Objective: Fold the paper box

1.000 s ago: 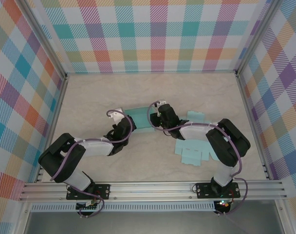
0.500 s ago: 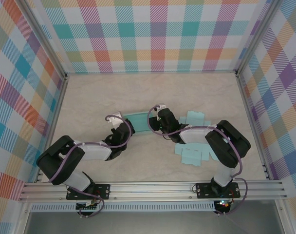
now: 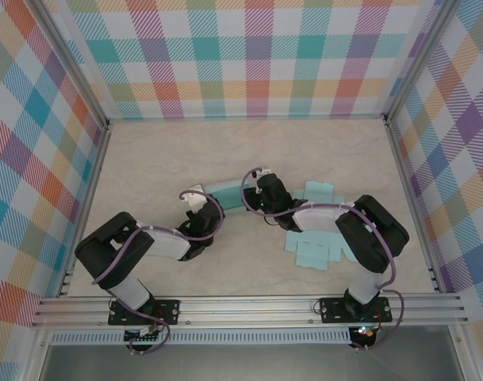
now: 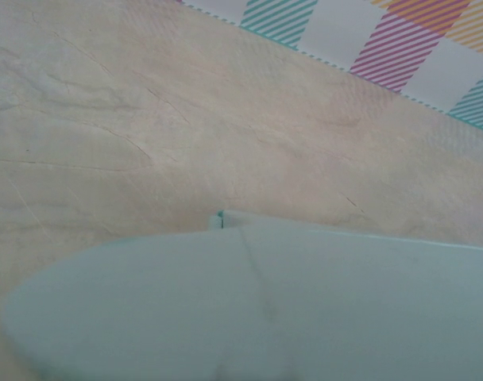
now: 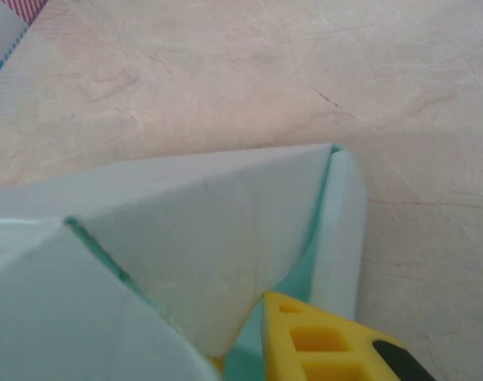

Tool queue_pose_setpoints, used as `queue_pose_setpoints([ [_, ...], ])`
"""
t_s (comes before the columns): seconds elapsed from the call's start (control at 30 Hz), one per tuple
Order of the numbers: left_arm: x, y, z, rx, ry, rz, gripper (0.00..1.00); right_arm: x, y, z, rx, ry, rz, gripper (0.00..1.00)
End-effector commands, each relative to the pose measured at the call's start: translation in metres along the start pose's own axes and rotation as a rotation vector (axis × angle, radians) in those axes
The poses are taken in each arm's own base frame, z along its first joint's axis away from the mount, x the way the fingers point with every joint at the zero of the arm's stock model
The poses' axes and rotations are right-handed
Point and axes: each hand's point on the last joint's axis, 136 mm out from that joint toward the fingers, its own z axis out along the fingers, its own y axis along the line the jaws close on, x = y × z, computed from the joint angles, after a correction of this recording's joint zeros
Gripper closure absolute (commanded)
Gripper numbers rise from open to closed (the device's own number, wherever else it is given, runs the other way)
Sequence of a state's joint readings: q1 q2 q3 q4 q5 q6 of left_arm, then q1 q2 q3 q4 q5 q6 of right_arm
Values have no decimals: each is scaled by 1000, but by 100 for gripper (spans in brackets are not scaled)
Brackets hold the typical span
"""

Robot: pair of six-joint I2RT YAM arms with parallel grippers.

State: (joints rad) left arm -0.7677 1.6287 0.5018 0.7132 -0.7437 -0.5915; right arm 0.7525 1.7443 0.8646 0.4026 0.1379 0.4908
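Observation:
Next, I open my left gripper, back it out and pinch the flap [image 4: 220,221] by the box's corner, because the rounded end of the box's long panel covers that gripper's fingers.
The paper box [image 3: 313,251] is a partly folded pale-teal cut-out lying on the table between the two arms. Its long left panel [image 3: 226,197] reaches toward my left gripper [image 3: 208,205], which sits at that panel's end. In the left wrist view the panel [image 4: 265,302] covers the whole lower half and hides the fingers. My right gripper [image 3: 252,203] is at the right end of the box. In the right wrist view a raised flap [image 5: 210,214] tapers down between the yellow fingers [image 5: 329,341], and the right gripper [image 5: 245,349] is pinched on it.
The marbled beige tabletop [image 3: 186,151] is walled by plaid panels [image 3: 249,55] at the back and both sides. An aluminium rail [image 3: 249,305] runs along the near edge by the arm bases.
My left arm's elbow has swung inward and up while its gripper stayed at the panel's end. The right gripper has stayed almost still at the box's right end.

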Motion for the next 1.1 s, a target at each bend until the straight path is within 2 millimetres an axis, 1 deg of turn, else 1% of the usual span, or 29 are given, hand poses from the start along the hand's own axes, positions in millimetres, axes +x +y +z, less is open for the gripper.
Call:
queue_pose_setpoints([
  [0.0,29,-8,1,26,94,48,100,-9,17,5,-61,-9,8,81],
  [0.13,27,-11,2,26,86,46,100,2,2,9,-5,6,-1,81],
  [0.37,18,2,-5,-21,64,56,100,31,-35,8,104,57,19,84],
  [0.43,13,6,-8,-38,58,61,98,36,-41,7,111,67,30,84],
  [0.5,10,9,-11,-44,53,61,86,40,-42,5,109,73,34,84],
  [0.6,5,11,-16,-50,47,57,71,41,-43,3,108,84,35,83],
  [0.67,2,15,-19,-59,46,57,62,40,-40,1,99,87,32,78],
  [0.73,0,18,-23,-69,43,54,50,38,-38,-3,95,87,30,74],
  [0.8,-5,24,-28,-84,36,47,43,36,-37,-7,95,87,26,72],
  [0.9,-9,30,-37,-94,30,41,38,36,-35,-14,88,96,17,66],
  [1.07,-17,40,-48,-107,18,19,37,36,-33,-26,77,107,10,56],
])
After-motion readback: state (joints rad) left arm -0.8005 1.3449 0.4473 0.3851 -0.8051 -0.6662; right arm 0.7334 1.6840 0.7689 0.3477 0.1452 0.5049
